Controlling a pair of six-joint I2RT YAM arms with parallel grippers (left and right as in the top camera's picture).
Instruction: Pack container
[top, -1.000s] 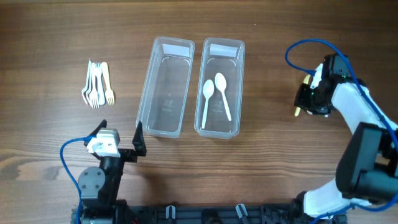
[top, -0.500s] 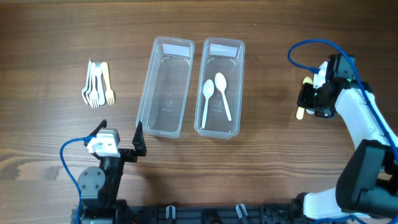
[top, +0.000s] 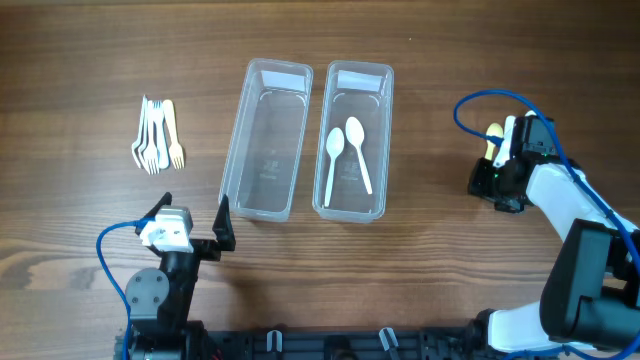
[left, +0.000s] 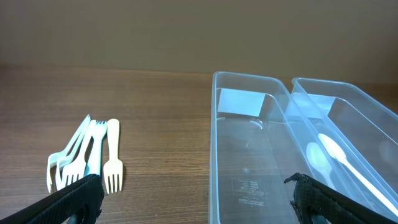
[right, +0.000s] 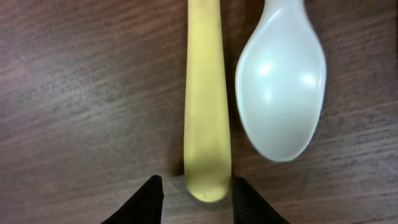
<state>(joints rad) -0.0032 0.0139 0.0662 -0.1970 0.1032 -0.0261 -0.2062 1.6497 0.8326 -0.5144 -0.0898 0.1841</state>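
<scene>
I have only the end of the yellow spoon's handle between my right gripper's fingers, so I should grip farther up the handle (right: 206, 84), nearer the spoon's bowl, before lifting.
Two clear containers stand side by side: the left one (top: 240, 120) has nothing in it, and the right one (top: 388, 120) holds two white spoons (top: 345, 155). A yellow spoon (top: 493, 133) and a white spoon (right: 281, 93) lie on the table at the right. My right gripper (top: 497, 158) is low over them and open. Its fingertips (right: 152, 196) straddle the end of the yellow spoon (right: 205, 93) without closing on it. My left gripper (top: 196, 200) is wide open near the front edge, holding nothing. Several forks (top: 157, 135) lie at the left.
In the left wrist view the forks (left: 87, 155) lie left of the open left gripper (left: 196, 199). The left container's rim (left: 214, 124) and the right container's rim (left: 323, 87) are ahead. A blue cable (top: 470, 85) loops above the right arm.
The right gripper's jaws have parted from shut. It has shifted toward the table's front, uncovering the far end of the yellow spoon. The left arm has not moved.
</scene>
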